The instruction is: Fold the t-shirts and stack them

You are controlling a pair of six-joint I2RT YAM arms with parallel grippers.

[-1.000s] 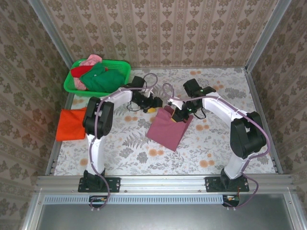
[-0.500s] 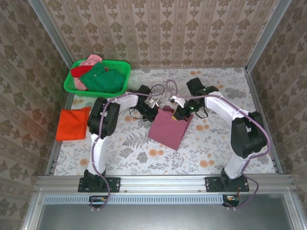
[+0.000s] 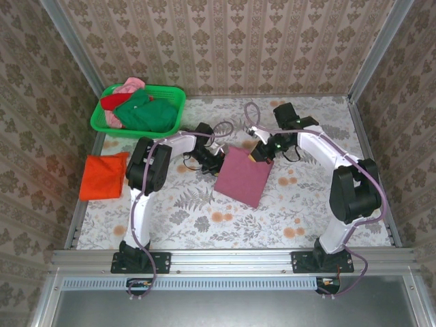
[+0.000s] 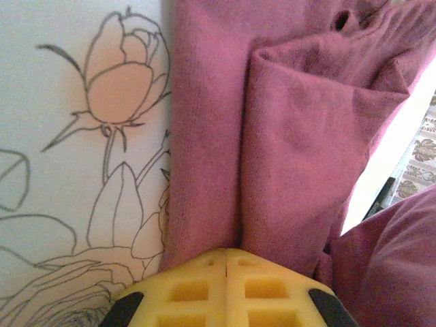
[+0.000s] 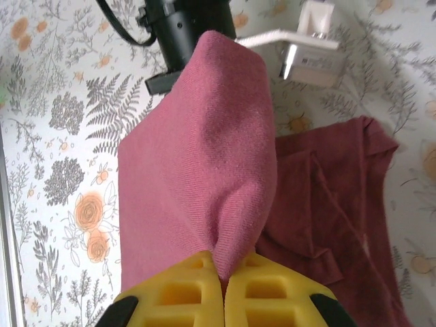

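Observation:
Next, my left gripper opens and takes the t-shirt's far corner (image 3: 230, 150) before stacking it, because the maroon t-shirt lies slanted with that gripper partway along its side.
The maroon t-shirt (image 3: 242, 177) lies folded in the middle of the table, its far edge raised. My right gripper (image 3: 262, 154) is shut on that far edge; in the right wrist view a lifted fold of the maroon t-shirt (image 5: 197, 157) runs into my gripper (image 5: 223, 262). My left gripper (image 3: 216, 163) sits at the shirt's left corner. In the left wrist view its yellow fingers (image 4: 197, 286) are pressed together where the maroon t-shirt (image 4: 286, 136) meets my gripper (image 4: 226, 251). An orange-red t-shirt (image 3: 102, 176) lies folded at the left edge.
A green plastic basket (image 3: 170, 92) at the back left holds green (image 3: 144, 113), red (image 3: 112, 102) and pink (image 3: 133, 84) shirts. The left arm's black wrist (image 5: 180, 27) is close to the left of the raised fold. Metal rails and papered walls border the table.
My left gripper moved right to the maroon shirt's corner and shut. My right gripper drew the shirt's far edge back and to the right, and the shirt shifted with it.

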